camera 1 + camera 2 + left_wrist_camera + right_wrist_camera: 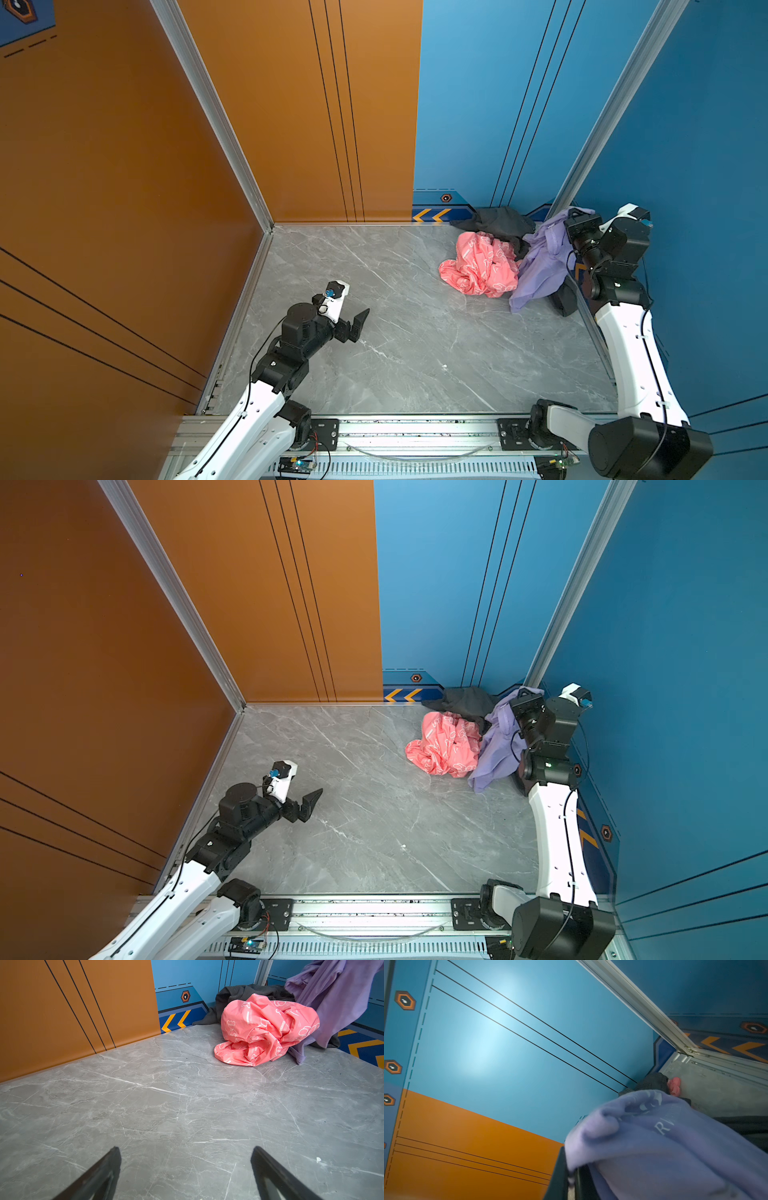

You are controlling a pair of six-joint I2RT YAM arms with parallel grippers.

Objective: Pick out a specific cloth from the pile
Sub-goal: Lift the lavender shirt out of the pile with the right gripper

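Next, my right gripper releases the lavender-purple cloth, setting it free on bare marble (395, 286) in the space between my left gripper and the coral-pink cloth.
The cloth (540, 266) (496, 750) is lavender-purple with white lettering. It hangs from my right gripper (571, 1165), which is shut on a fold of it near the back right corner. In the left wrist view the cloth (336, 997) is lifted, and its lower end trails on the table beside the pile. The pile's coral-pink cloth (478, 266) (266, 1028) lies crumpled in front of the dark grey cloth (498, 224) (239, 995). My left gripper (360, 324) (186, 1149) is open and empty, low over the table at the left and far from the pile.
The grey marble table (415, 340) is walled by an orange panel (124, 166) on the left and blue panels (478, 104) at the back and right. More dark fabric (563, 299) lies by the right wall under the cloth. An aluminium rail (415, 432) runs along the front.
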